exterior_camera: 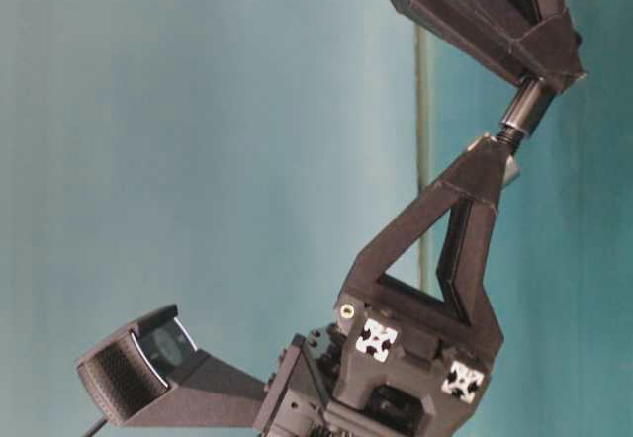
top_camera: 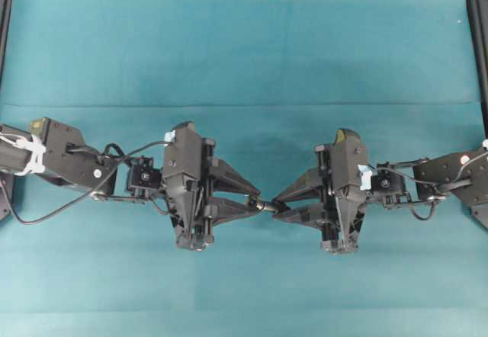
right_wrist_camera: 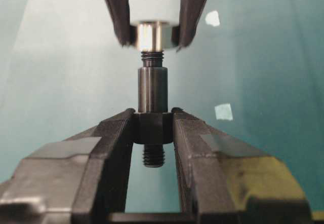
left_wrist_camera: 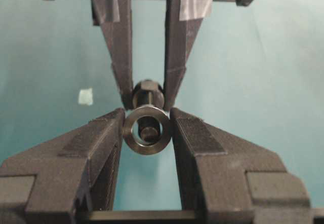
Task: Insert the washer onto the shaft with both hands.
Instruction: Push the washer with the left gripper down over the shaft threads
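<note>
Next, my left gripper releases the washer on the shaft (top_camera: pixel 264 204) (left_wrist_camera: pixel 149 105), against the shaft's thick collar at my right gripper's fingers.
Both grippers meet tip to tip above the middle of the teal mat. My left gripper (top_camera: pixel 256 203) (left_wrist_camera: pixel 147 120) is shut on the washer (left_wrist_camera: pixel 147 147), a grey-silver ring held edge-on between its fingertips. My right gripper (top_camera: pixel 277 204) (right_wrist_camera: pixel 153 118) is shut on the thick collar of the shaft (right_wrist_camera: pixel 153 89), a dark stepped rod with threaded ends. The shaft's threaded tip (right_wrist_camera: pixel 152 58) sits at the washer's (right_wrist_camera: pixel 154 35) hole. In the left wrist view the shaft end (left_wrist_camera: pixel 148 132) shows through the ring's hole. The table-level view shows the shaft (exterior_camera: pixel 524 109) spanning both gripper tips.
Small white tape bits lie on the mat (left_wrist_camera: pixel 86 96) (right_wrist_camera: pixel 223 111) (right_wrist_camera: pixel 212 17). Black frame rails run along the left (top_camera: pixel 4 47) and right (top_camera: pixel 477 47) edges of the overhead view. The left arm's wrist camera (exterior_camera: pixel 148 363) is low in the table-level view.
</note>
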